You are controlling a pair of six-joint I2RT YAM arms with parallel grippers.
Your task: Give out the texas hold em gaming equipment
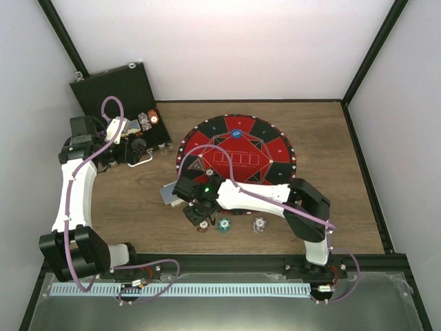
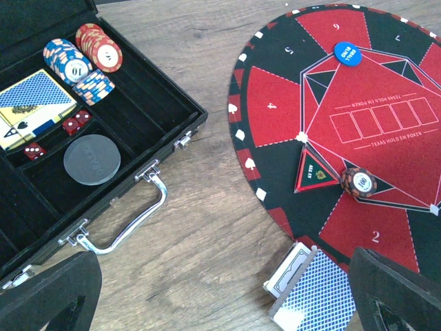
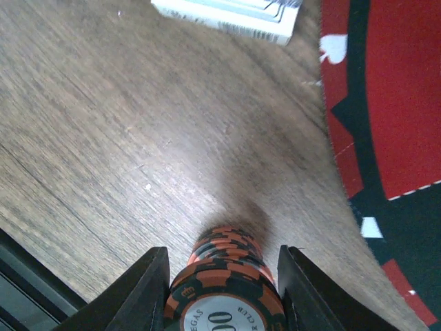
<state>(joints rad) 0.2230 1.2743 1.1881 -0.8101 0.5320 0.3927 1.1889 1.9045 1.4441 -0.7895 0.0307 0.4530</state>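
Observation:
The brown chip will go down on the mat (image 1: pixel 238 141) close beside the blue marker disc, toward the card boxes, as I set it there with my right gripper.
A stack of brown poker chips (image 3: pixel 224 276) stands on the wood between my right gripper's (image 3: pixel 224 293) fingers, which close on its top chip; it also shows in the top view (image 1: pixel 203 226) under the right gripper (image 1: pixel 196 215). A teal chip stack (image 1: pixel 224 224) and a white chip stack (image 1: pixel 260 224) stand to its right. A blue-backed card deck (image 2: pixel 313 289) lies at the mat's edge. A blue marker disc (image 2: pixel 351 54) and one brown chip (image 2: pixel 358 183) lie on the mat (image 2: pixel 275 110). My left gripper (image 2: pixel 220 314) is open and empty above the wood, by the case (image 1: pixel 114 89).
The open black case (image 2: pixel 158 117) holds blue and red chip stacks (image 2: pixel 83 55), a card deck (image 2: pixel 34 103), red dice (image 2: pixel 76 123) and a grey disc (image 2: pixel 91 158). A triangular marker (image 2: pixel 315 172) lies on the mat. The card deck's box edge (image 3: pixel 227 14) lies just ahead of the right gripper.

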